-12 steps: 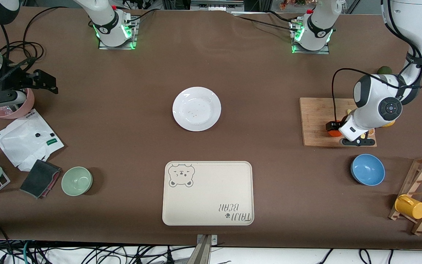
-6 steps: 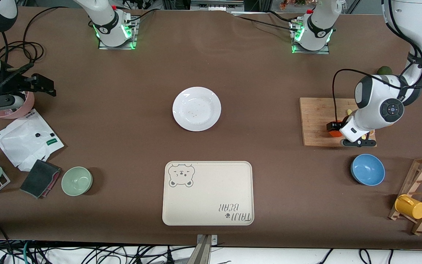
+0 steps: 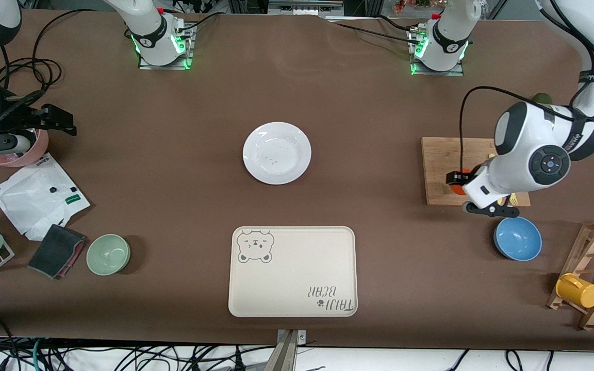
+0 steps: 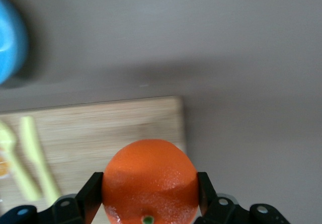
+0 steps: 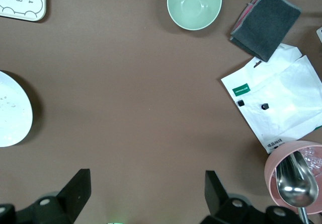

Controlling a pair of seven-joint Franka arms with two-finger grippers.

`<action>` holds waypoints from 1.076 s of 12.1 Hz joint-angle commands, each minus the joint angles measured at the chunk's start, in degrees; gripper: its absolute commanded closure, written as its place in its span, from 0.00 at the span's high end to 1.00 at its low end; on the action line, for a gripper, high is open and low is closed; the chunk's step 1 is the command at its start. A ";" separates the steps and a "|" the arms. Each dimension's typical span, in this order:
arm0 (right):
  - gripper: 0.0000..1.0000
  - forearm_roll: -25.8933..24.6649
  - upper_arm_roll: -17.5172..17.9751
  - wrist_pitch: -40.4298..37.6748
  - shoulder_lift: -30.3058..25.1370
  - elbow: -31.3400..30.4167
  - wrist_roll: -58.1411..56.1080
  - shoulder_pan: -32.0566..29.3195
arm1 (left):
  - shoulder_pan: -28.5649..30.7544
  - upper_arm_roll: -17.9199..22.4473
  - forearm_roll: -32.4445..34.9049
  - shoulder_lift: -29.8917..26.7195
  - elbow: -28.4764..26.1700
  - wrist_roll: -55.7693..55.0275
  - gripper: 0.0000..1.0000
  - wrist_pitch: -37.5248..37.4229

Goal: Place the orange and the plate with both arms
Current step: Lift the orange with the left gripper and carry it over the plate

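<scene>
Next, my left gripper lets go of the orange near the middle of the white plate (image 3: 279,148).
The orange (image 3: 456,188) is between the fingers of my left gripper (image 3: 459,183), which is shut on it and holds it a little above the edge of the wooden cutting board (image 3: 441,154). In the left wrist view the orange (image 4: 150,178) fills the gap of my left gripper (image 4: 150,196). The white plate (image 3: 276,153) lies at the table's middle, and its edge shows in the right wrist view (image 5: 10,108). My right gripper (image 3: 60,119) is open and empty over the table by the pink bowl (image 3: 18,157); it also shows in the right wrist view (image 5: 146,183).
A beige bear tray (image 3: 292,278) lies nearer the front camera than the plate. A blue bowl (image 3: 517,238) sits beside the board, and a yellow mug (image 3: 578,290) hangs on a wooden rack. A green bowl (image 3: 108,254), dark cloth (image 3: 57,250) and white packet (image 3: 39,193) lie at the right arm's end.
My left gripper has risen with the orange and shifted toward the board's edge at the table's middle. My right gripper has drifted slightly.
</scene>
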 commanded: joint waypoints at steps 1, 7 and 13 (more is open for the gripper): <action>1.00 0.27 0.04 -2.70 0.33 1.46 -0.33 -0.50 | -3.81 -3.33 -4.42 1.60 4.19 -8.93 0.34 -1.47; 1.00 1.14 0.13 -0.08 0.51 2.16 0.64 -0.50 | -19.64 -3.34 -12.25 7.30 11.67 -31.71 0.34 -0.59; 1.00 1.77 0.04 0.02 1.30 2.16 0.55 -1.21 | -36.24 -2.55 -11.21 16.53 16.16 -49.64 0.34 9.32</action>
